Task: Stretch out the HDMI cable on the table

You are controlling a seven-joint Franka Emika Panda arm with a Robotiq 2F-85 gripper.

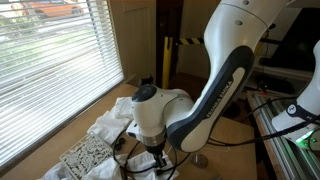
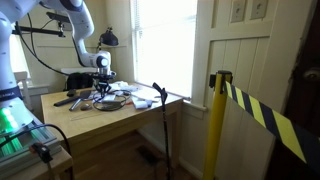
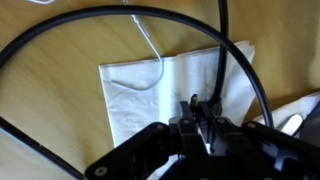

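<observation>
My gripper, now shut low over the table at the HDMI cable, will not open down here at the white cloth [image 1: 160, 172]; it will next rise and move outward from my base before it opens.
In the wrist view the black HDMI cable [image 3: 130, 10] arcs in a wide loop over the light-brown table [image 3: 55, 115] and a white cloth [image 3: 140, 100]. One strand runs down to my gripper [image 3: 197, 112]. The fingers are shut on the cable's plug end, whose small metal tip sticks out between them. In both exterior views the gripper [image 1: 158, 150] [image 2: 101, 80] points down, low over the table [image 2: 110, 118], among the cloths. The rest of the cable curves in a loop around the gripper there.
A thin pale wire [image 3: 155, 50] lies across the cloth. Crumpled white cloths [image 1: 110, 120] and a patterned pad [image 1: 85, 155] lie near the window blinds [image 1: 50, 60]. A yellow-and-black post [image 2: 212, 120] stands past the table. A thin dark line [image 2: 163, 120] drops from the table's corner.
</observation>
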